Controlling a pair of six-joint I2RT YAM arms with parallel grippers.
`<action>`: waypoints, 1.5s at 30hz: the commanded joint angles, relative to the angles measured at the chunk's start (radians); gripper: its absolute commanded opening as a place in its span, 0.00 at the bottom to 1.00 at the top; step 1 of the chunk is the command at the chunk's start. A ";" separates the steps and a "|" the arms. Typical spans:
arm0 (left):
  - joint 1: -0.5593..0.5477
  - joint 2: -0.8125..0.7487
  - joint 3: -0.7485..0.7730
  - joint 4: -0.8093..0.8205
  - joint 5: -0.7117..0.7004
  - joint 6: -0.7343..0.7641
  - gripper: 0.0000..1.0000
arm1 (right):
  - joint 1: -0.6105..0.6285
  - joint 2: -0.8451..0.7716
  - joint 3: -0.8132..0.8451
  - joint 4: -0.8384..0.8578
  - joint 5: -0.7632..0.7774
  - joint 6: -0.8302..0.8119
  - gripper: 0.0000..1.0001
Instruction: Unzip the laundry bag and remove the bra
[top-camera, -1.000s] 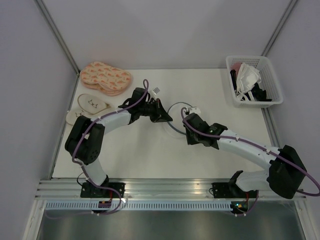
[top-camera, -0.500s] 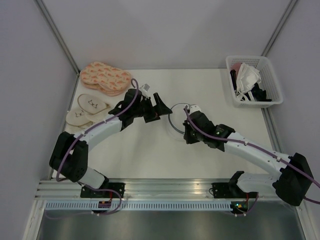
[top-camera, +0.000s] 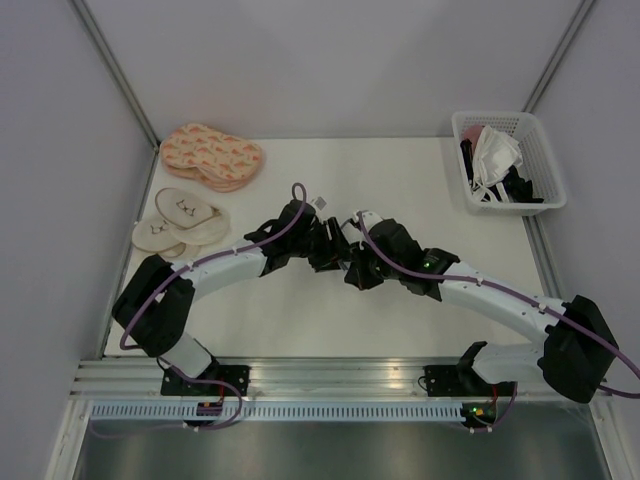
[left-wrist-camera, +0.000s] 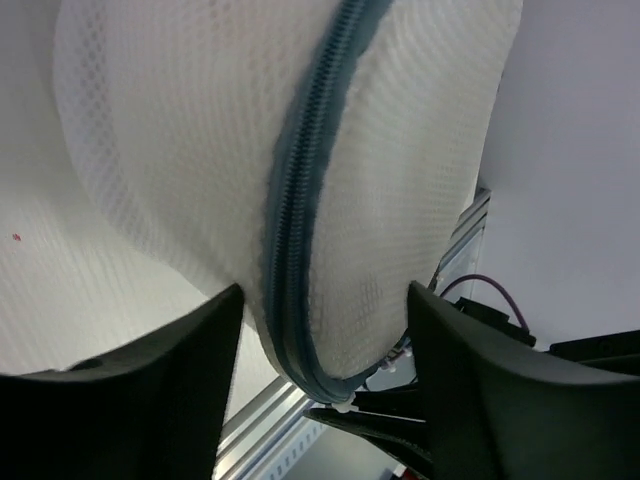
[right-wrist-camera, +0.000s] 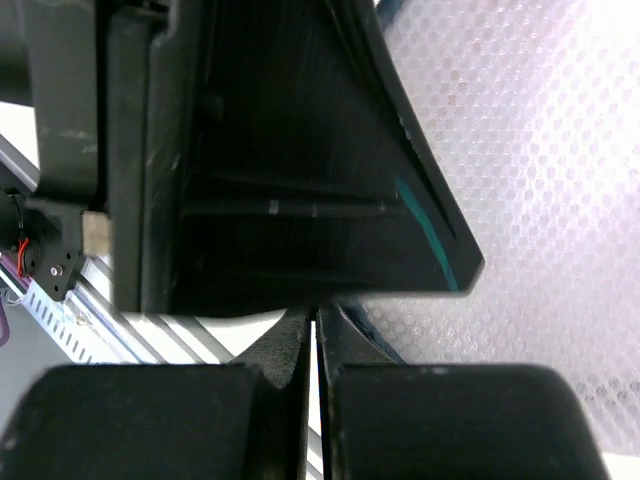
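Note:
Next, my left gripper should close on the laundry bag's zip, because the zip lies between its open fingers and closing there will hold the bag (left-wrist-camera: 195, 215) steady while my right gripper moves away along the zip.
The laundry bag (left-wrist-camera: 190, 150) is white mesh with a blue-grey zip (left-wrist-camera: 300, 200) along its rim. It fills the left wrist view and hangs between the fingers of my left gripper (left-wrist-camera: 323, 295), which is open. From above, my left gripper (top-camera: 333, 250) and right gripper (top-camera: 357, 270) meet at mid-table and cover the bag. My right gripper (right-wrist-camera: 312, 318) is shut, pinching the bag's zipped rim, with mesh (right-wrist-camera: 540, 150) beside it. Its dark tips (left-wrist-camera: 350, 415) show under the zip's lowest bend. The bra is hidden.
A pink patterned slipper pair (top-camera: 212, 155) and a cream pair (top-camera: 180, 220) lie at the left. A white lattice basket (top-camera: 548, 150) with white cloth and dark items stands at the back right. A metal rail (top-camera: 330, 375) runs along the near table edge.
My left gripper opened, drew back to the left, then came in again with its jaws either side of the bag. The right gripper stayed shut and shifted slightly left.

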 joint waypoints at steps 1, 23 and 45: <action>-0.001 0.000 -0.001 0.023 -0.019 -0.017 0.61 | 0.004 -0.009 0.009 0.048 -0.022 -0.015 0.00; 0.001 -0.003 0.007 0.024 -0.062 -0.037 0.05 | 0.004 -0.009 0.038 -0.406 0.402 0.057 0.00; 0.031 -0.254 -0.150 -0.063 -0.305 0.000 0.98 | -0.122 0.100 0.127 -0.587 0.813 0.212 0.33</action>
